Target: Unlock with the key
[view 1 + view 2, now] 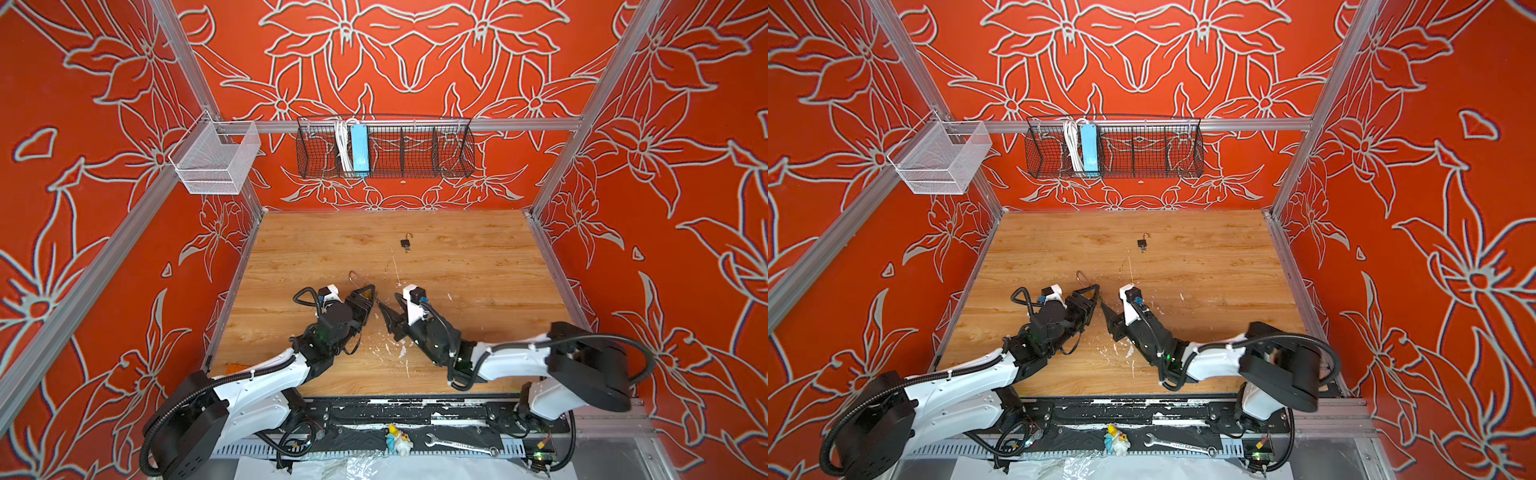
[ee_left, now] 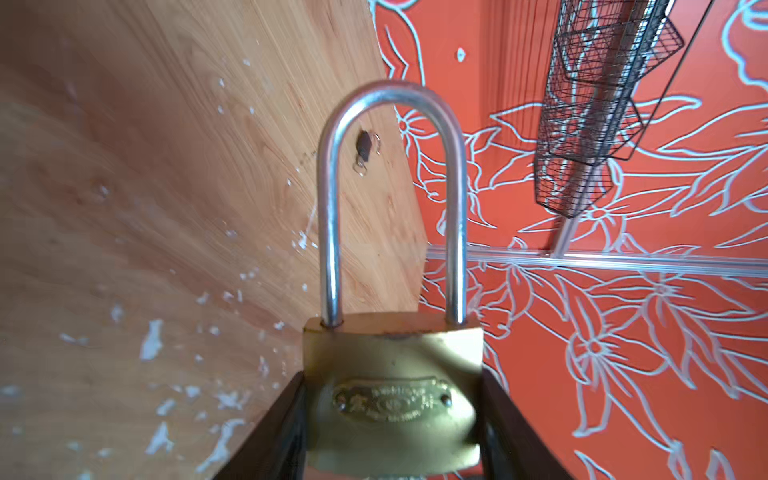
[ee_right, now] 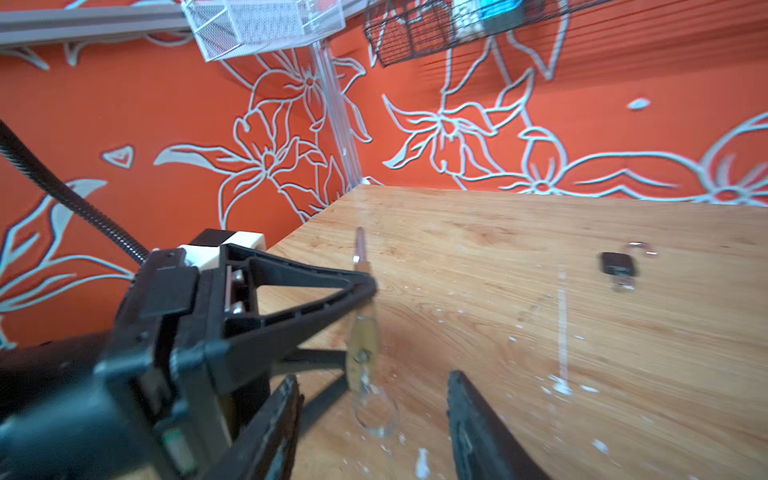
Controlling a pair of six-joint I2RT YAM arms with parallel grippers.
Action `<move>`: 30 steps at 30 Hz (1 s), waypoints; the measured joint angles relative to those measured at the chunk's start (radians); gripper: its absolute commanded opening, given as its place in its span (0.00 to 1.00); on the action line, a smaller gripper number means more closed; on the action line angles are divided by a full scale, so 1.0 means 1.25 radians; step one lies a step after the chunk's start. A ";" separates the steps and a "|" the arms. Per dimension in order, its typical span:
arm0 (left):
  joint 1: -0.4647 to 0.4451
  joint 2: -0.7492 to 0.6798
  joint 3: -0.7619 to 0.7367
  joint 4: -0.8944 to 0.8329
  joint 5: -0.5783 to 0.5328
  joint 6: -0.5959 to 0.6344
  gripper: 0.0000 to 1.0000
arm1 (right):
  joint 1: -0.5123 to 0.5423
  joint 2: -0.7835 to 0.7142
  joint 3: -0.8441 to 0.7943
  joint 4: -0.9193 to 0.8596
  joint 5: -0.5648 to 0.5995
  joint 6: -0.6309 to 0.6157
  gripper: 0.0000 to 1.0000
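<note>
Next, my right gripper takes the padlock's shackle (image 2: pixel 456 224) while my left gripper is on the padlock's narrow sides, so that my left gripper can grip the padlock again by its broad sides before unlocking it.
A brass padlock (image 2: pixel 395 399) with a long silver shackle (image 2: pixel 332 216) is held by its body in my left gripper (image 2: pixel 392 374), which is shut on its two sides. Both shackle legs sit in the body. In both top views this gripper (image 1: pixel 368 293) (image 1: pixel 1090 293) holds the lock above the middle of the table. A silver key with a wire ring (image 3: pixel 376 409) hangs blurred from the lock's underside (image 3: pixel 362 345). My right gripper (image 3: pixel 372 376) is open, one finger (image 3: pixel 274 424) on each side of the ring, touching nothing. In both top views it (image 1: pixel 381 308) (image 1: pixel 1104 308) points at the left gripper.
A small black padlock (image 1: pixel 406 243) (image 3: pixel 618 264) with an open shackle lies further back on the wooden table (image 1: pixel 478 270). A black wire basket (image 1: pixel 386 147) hangs on the back rail and a white mesh basket (image 1: pixel 216 160) on the left side rail. A wrench (image 1: pixel 461 444) lies on the front rail.
</note>
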State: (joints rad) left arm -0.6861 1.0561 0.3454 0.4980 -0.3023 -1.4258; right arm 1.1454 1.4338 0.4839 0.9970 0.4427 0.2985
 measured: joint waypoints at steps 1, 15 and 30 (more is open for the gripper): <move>0.001 0.006 0.005 -0.010 -0.014 0.017 0.00 | 0.000 -0.052 -0.020 -0.033 0.015 0.003 0.61; 0.008 0.240 0.022 0.229 0.100 0.645 0.00 | -0.362 -0.363 0.128 -0.497 -0.360 0.001 0.69; -0.084 0.350 0.018 0.429 0.220 0.952 0.00 | -0.367 -0.262 0.015 -0.377 -0.591 0.052 0.59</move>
State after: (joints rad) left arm -0.7914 1.4933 0.3676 1.0348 -0.0273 -0.2359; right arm 0.6861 1.1057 0.5022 0.5255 -0.2958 0.3641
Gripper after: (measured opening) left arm 0.567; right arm 0.627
